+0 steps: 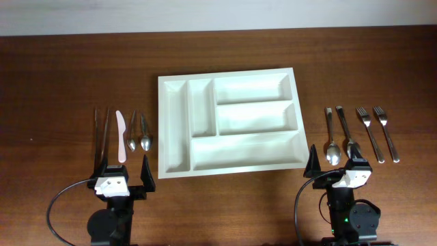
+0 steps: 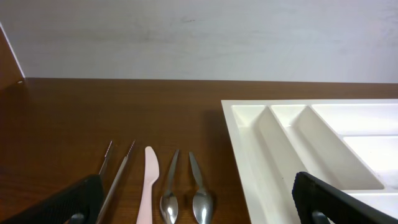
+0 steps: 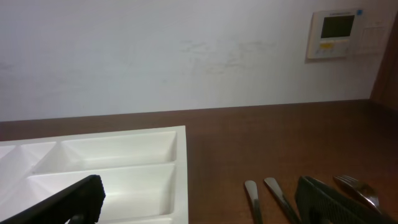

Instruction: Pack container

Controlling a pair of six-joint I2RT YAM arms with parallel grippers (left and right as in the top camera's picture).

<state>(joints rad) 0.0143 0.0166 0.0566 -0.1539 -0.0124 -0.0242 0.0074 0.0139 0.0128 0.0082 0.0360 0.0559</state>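
The robot's right gripper will next move to the spoon closest to the white cutlery tray and grab the spoon's lower handle (image 1: 332, 139), just above its bowl.
The container (image 1: 175, 123) is a large white cutlery tray with five empty compartments in the middle of the table; it also shows in the left wrist view (image 2: 249, 149) and the right wrist view (image 3: 180, 162). Left of it lie two metal chopsticks (image 1: 101, 133), a pale pink knife (image 1: 121, 135) and two spoons (image 1: 138, 131). Right of it lie two spoons (image 1: 338, 133) and two forks (image 1: 379, 131). My left gripper (image 1: 121, 171) is open and empty near the front edge, just before the left cutlery. My right gripper (image 1: 336, 162) is open and empty, just before the right spoons.
The brown wooden table (image 1: 68, 68) runs to a white wall at the back. A wall thermostat (image 3: 339, 32) shows in the right wrist view. Black cables loop beside both arm bases (image 1: 61, 205).
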